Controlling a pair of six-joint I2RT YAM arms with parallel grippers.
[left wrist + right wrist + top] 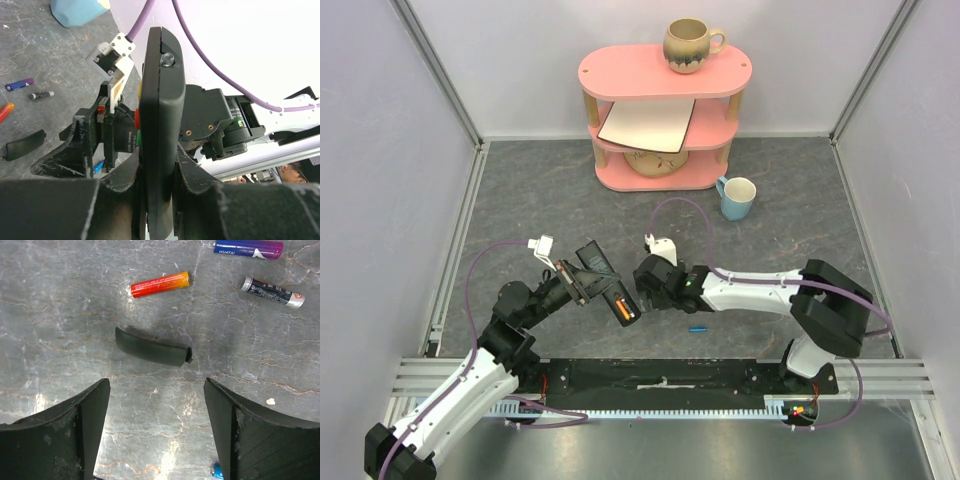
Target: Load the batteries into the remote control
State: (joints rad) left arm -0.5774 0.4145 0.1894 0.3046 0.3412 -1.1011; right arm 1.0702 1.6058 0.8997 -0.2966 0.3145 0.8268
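The battery cover is lying crosswise, its ends toward the fingers of my right gripper, so I should turn it, put it down and then grip its long sides (149, 358).
My left gripper (159, 155) is shut on the slim black remote control (161, 100), which it holds edge-on above the table; red and green buttons show on its left face. From above, the remote (605, 285) slants between the two grippers, and an orange strip shows at its near end. My right gripper (157, 385) stands open over bare table with nothing between its fingers. Ahead of it lie a red-orange battery (160, 284), a blue-purple battery (248, 248) and a dark battery (272, 291). A small blue battery (697, 328) lies apart, near the right arm.
A curved black battery cover (152, 347) lies just beyond the right fingertips. A light-blue mug (738, 197) stands on the table by a pink shelf (665, 120) that holds a brown mug, a white board and a bowl. White walls enclose the table.
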